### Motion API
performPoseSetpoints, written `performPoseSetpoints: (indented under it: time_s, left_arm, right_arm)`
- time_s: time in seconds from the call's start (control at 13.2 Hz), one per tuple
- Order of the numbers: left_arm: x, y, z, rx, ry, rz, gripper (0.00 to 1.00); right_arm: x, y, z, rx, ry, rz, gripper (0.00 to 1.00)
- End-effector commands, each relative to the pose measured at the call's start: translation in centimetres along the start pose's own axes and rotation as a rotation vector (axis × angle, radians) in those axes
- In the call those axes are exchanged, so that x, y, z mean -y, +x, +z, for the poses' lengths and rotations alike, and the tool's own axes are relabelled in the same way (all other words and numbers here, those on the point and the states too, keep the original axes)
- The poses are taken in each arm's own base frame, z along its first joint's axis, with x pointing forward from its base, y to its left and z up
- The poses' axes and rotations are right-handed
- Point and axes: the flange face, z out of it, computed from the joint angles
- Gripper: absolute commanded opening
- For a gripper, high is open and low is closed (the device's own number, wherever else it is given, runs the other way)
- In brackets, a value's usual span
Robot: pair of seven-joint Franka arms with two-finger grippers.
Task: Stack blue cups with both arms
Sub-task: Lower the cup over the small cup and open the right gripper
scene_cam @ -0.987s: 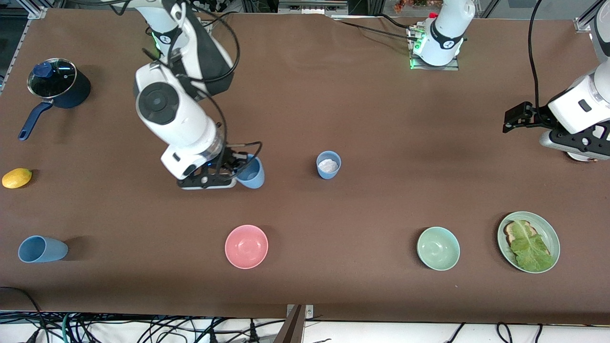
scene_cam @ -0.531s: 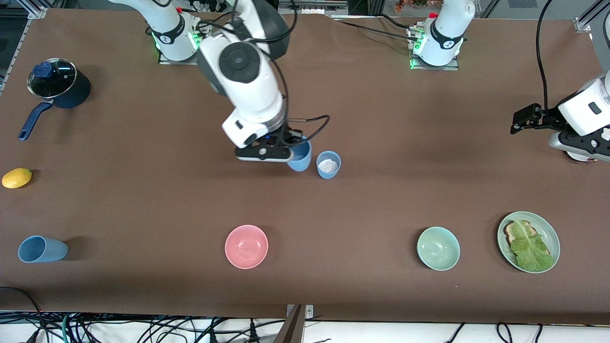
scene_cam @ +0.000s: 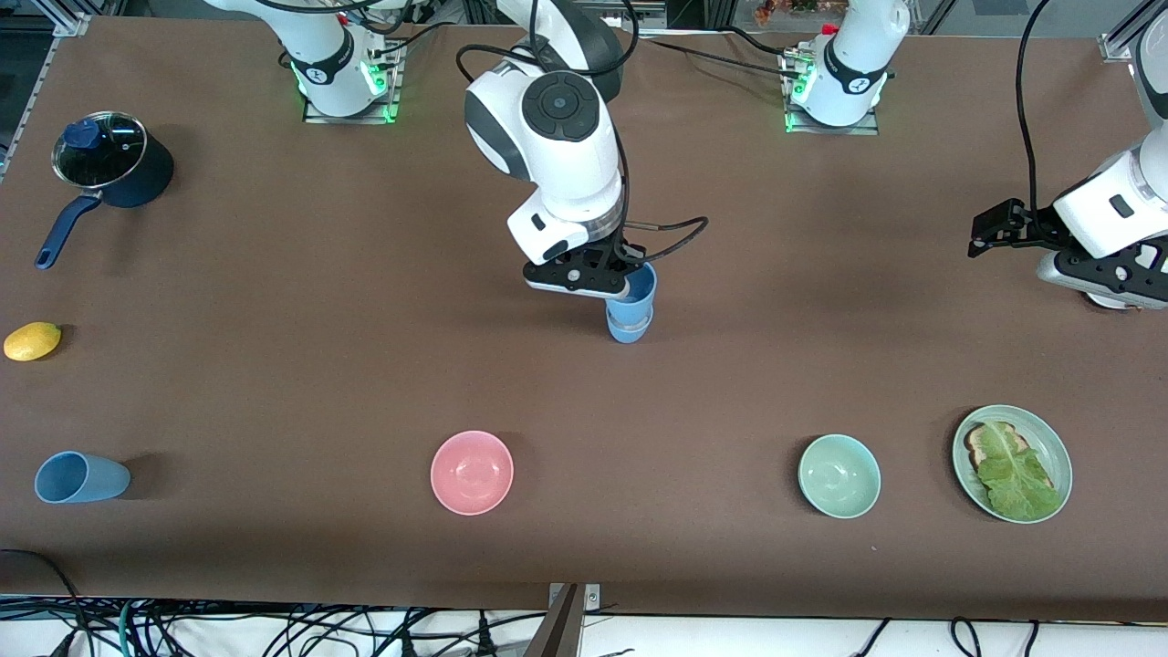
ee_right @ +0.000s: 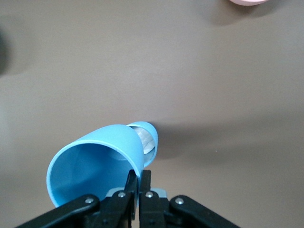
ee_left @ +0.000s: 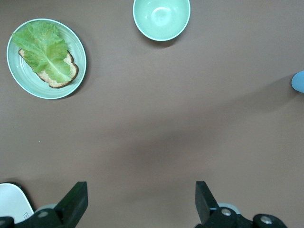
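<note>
The robot's right gripper needs to release its blue cup inside the second blue cup (scene_cam: 630,317) (ee_right: 145,141) that stands at the middle of the table.
My right gripper (scene_cam: 613,278) is shut on the rim of a blue cup (scene_cam: 635,297) and holds it over a second blue cup (scene_cam: 626,330) that stands at the table's middle with white powder inside. In the right wrist view the held cup (ee_right: 95,166) hangs from the gripper (ee_right: 139,178) directly above the standing cup (ee_right: 148,138). A third blue cup (scene_cam: 78,477) stands upright near the front camera at the right arm's end. My left gripper (scene_cam: 985,230) is open and empty, waiting over bare table at the left arm's end (ee_left: 141,199).
A pink bowl (scene_cam: 472,472), a mint-green bowl (scene_cam: 839,475) and a green plate (scene_cam: 1049,444) with bread and lettuce stand near the front camera. A navy saucepan (scene_cam: 114,170) with glass lid and a lemon (scene_cam: 32,340) lie at the right arm's end.
My right gripper has carried the blue cup from the right arm's side to over the standing cup with powder. The left arm has barely shifted.
</note>
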Motion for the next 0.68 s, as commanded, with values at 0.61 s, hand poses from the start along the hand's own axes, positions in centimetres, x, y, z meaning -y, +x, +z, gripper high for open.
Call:
performPoseSetpoints:
  time_s: [0.61]
  left_arm:
    - [-1.1, -1.8, -0.9, -0.031, 0.013, 0.014, 1.00]
  right_arm:
    - [-0.2, -1.0, 3.6, -0.004, -0.013, 0.033, 0.00]
